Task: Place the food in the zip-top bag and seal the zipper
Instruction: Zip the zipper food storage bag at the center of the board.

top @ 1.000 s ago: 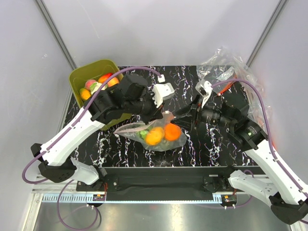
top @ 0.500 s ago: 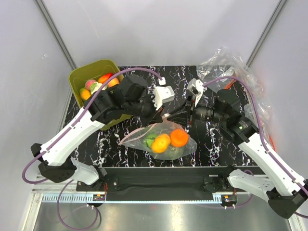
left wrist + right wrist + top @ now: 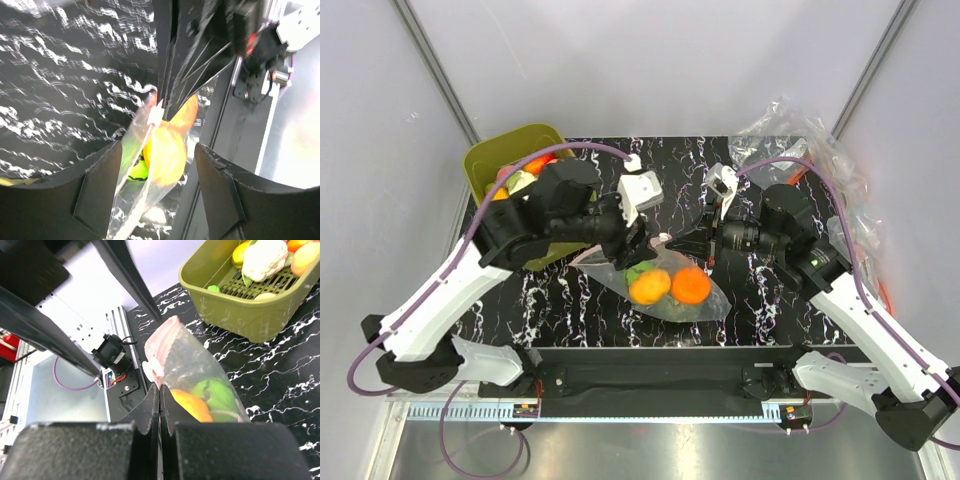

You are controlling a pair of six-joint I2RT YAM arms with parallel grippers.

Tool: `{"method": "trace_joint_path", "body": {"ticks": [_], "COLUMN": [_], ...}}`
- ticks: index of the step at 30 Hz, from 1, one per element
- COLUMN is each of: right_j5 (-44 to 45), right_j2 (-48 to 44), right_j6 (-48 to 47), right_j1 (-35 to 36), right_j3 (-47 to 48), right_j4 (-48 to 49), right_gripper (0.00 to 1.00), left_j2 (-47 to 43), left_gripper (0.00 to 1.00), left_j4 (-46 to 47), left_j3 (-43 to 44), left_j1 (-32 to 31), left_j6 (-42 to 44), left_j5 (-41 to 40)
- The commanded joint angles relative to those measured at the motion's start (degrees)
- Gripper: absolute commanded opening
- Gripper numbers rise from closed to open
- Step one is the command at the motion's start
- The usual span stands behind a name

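Next, I pinch the white slider tab with my left gripper at my right gripper, where it sits beyond my left gripper's fingers, and pull it along the zipper [image 3: 146, 192].
The zip-top bag [image 3: 670, 290] lies at the table's middle front, holding two oranges [image 3: 692, 286] and a green lime [image 3: 638, 270]. My right gripper [image 3: 672, 243] is shut on the bag's pink zipper [image 3: 162, 342] at its end, beside a white slider tab [image 3: 150, 371]. My left gripper [image 3: 642, 245] stands open astride the bag's mouth edge. In the left wrist view the strip and tab [image 3: 156, 116] run between its spread fingers [image 3: 95, 195] without touching them. More food, among it a white cauliflower [image 3: 262, 260], sits in the olive tub [image 3: 240, 310].
The olive tub [image 3: 485, 165] stands at the back left, partly under my left arm. A heap of plainer clear bags [image 3: 790, 140] with orange-red strips fills the back right corner. The table's front rail [image 3: 660, 375] runs just below the bag.
My left gripper has opened and let go of the bag's edge, drawing back left. My right gripper has closed on the zipper's end. The bag has shifted a little to the right.
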Motion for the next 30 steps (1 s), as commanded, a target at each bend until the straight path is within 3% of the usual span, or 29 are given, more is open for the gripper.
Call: {"method": "trace_joint_path", "body": {"ticks": [1,14,15,17,20,28,30], "right_j5": [-0.33,-2.35,-2.35,-2.44,-2.88,-1.91,-1.74], "right_j2": [-0.26,-1.23,-1.31,-1.49,-1.75,-2.72,-2.81], "right_j6": [2.75,2.58,2.58,2.4,2.4,2.05,2.05], "right_j1": [0.04,0.04,0.04,0.04,-0.04,0.04,0.04], "right_j3": [0.06,0.32,0.32,0.32,0.32,0.32,0.32], "right_j4": [4.46,3.41,3.49,3.32,3.14,2.62,2.7], "right_gripper": [0.0,0.0,0.0,0.0,0.0,0.0,0.0], "left_j2": [-1.82,3.46,3.63,4.25,5.48,5.48,5.57], "left_gripper": [0.65,0.6,0.5,0.45,0.31,0.24,0.18], "left_j4": [7.23,4.77,4.42,4.15,2.84,2.13,2.13], "left_j3": [0.23,4.98,5.16,5.86,6.91,6.39,6.39], "left_j1": [0.04,0.04,0.04,0.04,0.04,0.12,0.12], "left_j6": [0.56,2.75,2.93,2.84,2.84,2.4,2.31], "left_j5": [-0.59,3.28,3.63,4.69,5.04,5.74,5.66]}}
